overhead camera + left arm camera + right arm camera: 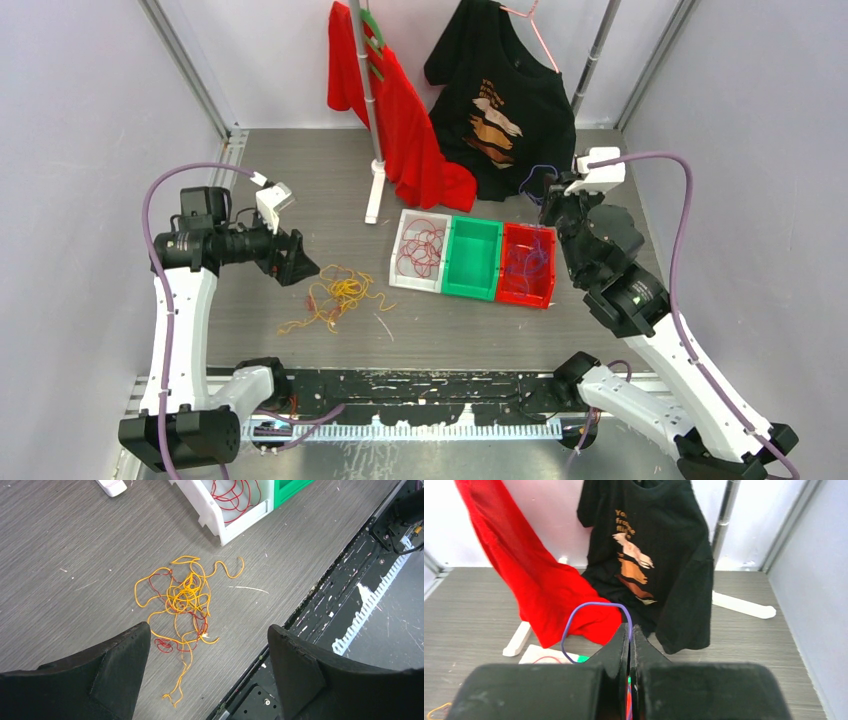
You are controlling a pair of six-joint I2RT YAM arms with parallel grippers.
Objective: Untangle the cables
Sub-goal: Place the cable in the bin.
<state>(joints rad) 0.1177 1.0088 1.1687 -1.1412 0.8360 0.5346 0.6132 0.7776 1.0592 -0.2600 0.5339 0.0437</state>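
Note:
The robot's right gripper will set the purple cable, now raised high above the red bin, down on the purple cables in the red bin (521, 266).
A tangle of yellow and red cables (338, 295) lies on the table left of the bins; the left wrist view shows the tangle (185, 597) on the table beyond the fingertips. My left gripper (292, 260) (208, 627) hovers just left of the heap, open and empty. Loose red cables (423, 248) sit in the white bin (398, 262), and purple cables (528, 262) lie in the red bin (522, 293). My right gripper (551, 196) (630, 627) is raised behind the red bin, shut on a purple cable (591, 605) that loops up out of its tips.
An empty green bin (472, 260) stands between the white and red ones. A clothes rack with a white foot (375, 195) carries a red shirt (410, 130) and a black shirt (510, 110) at the back. A black rail (420, 385) runs along the near edge.

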